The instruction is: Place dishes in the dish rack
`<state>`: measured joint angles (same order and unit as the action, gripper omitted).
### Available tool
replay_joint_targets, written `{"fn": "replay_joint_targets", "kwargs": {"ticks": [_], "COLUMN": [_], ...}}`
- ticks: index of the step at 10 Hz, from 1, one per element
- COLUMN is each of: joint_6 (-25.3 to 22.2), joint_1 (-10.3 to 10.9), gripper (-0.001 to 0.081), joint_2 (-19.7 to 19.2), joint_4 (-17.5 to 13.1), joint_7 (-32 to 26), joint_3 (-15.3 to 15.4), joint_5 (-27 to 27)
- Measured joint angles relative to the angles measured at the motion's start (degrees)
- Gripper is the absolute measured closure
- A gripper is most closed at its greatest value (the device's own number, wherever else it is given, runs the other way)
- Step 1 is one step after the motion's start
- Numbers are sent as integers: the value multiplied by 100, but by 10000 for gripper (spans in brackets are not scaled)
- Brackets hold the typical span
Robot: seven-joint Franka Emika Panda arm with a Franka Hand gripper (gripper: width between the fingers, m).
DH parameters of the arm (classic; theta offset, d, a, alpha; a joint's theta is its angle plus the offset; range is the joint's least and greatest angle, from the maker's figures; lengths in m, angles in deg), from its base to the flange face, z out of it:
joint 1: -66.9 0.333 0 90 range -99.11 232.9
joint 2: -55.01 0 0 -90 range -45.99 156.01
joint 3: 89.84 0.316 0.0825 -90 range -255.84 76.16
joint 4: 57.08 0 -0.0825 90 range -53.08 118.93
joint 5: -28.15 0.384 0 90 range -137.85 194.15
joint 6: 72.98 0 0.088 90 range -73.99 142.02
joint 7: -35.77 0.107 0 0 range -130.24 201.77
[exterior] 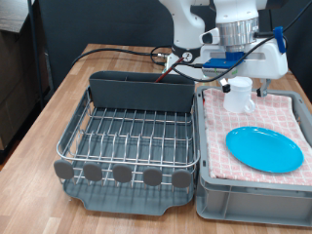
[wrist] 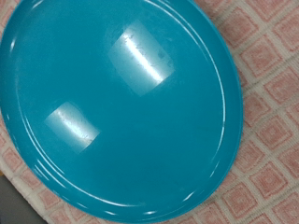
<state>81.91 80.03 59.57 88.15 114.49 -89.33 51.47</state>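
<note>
I go to the light-blue plate next with my gripper and close it on the plate's near rim [exterior: 235,133] [wrist: 238,121], on the side toward the dish rack.
The round light-blue plate [exterior: 265,148] lies flat on the pink checkered cloth inside the grey crate [exterior: 210,200], at the exterior view's right. It fills the wrist view [wrist: 121,103], where no fingers show. A white mug [exterior: 239,97] stands on the cloth beyond the plate. My gripper [exterior: 237,76] hangs just above the mug, and its open fingers show on either side of the mug's top in the exterior view. The silver wire dish rack [exterior: 127,136] on its dark grey tray stands at the left with no dishes in it. The wooden spoon stands in the rack's grey compartment.
The rack has a tall grey compartment [exterior: 141,93] along its far side and round grey discs [exterior: 122,174] along its near side. Black cables [exterior: 146,54] lie on the wooden table behind the rack. The crate touches the rack's right side.
</note>
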Motion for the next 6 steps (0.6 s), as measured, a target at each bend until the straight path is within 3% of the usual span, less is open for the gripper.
{"fn": "replay_joint_targets", "kwargs": {"ticks": [3,6], "joint_6": [376,601], "joint_1": [76,81], "gripper": [3,3], "joint_2": [-123,-338], "joint_4": [135,140], "joint_7": [-721,-1071], "joint_3": [51,119], "joint_5": [692,1057]}}
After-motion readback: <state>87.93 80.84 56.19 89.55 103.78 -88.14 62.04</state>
